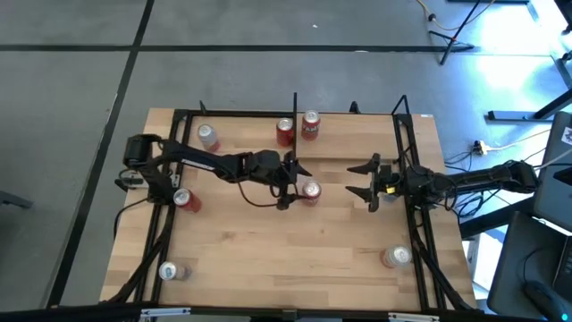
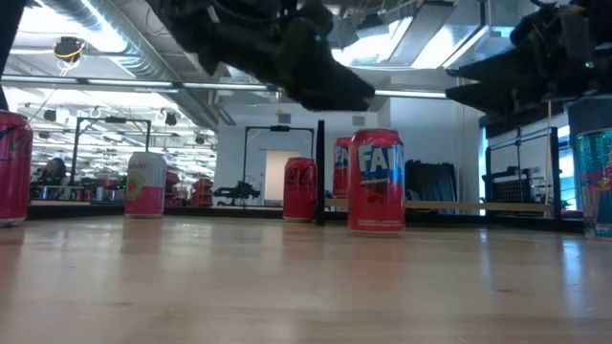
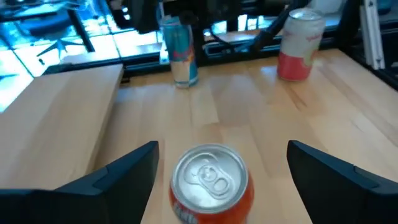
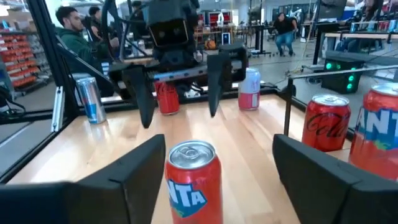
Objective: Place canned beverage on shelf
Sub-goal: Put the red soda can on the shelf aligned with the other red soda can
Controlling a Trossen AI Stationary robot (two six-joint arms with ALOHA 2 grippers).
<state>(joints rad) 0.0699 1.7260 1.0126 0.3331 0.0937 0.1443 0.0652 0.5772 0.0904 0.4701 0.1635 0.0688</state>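
Note:
The red Fanta can is near the middle of the tabletop. My right gripper goes to it next and closes around the can's body [image 1: 310,196] [image 4: 195,180] just below its top.
A red Fanta can [image 1: 310,191] stands upright on the tabletop near its middle; it also shows in the low view [image 2: 376,182]. My left gripper [image 1: 289,185] is open, just left of the can and above it; in the left wrist view [image 3: 222,147] the can's top [image 3: 210,180] lies between and below the fingers, untouched. My right gripper [image 1: 365,179] is open and empty, to the can's right, facing it [image 4: 214,155]. The shelf [image 1: 349,143], a pale board between black uprights, lies along the far side and carries a red Fanta can; a red Coke can [image 1: 285,131] stands on the tabletop just left of the shelf.
Other cans stand on the table: a pink one [image 1: 208,136] far left, a red one [image 1: 186,199] at the left, one [image 1: 170,270] near left, one [image 1: 396,258] near right, and a blue one [image 3: 180,53] by the right arm. Black frame rails [image 1: 411,170] run along both sides.

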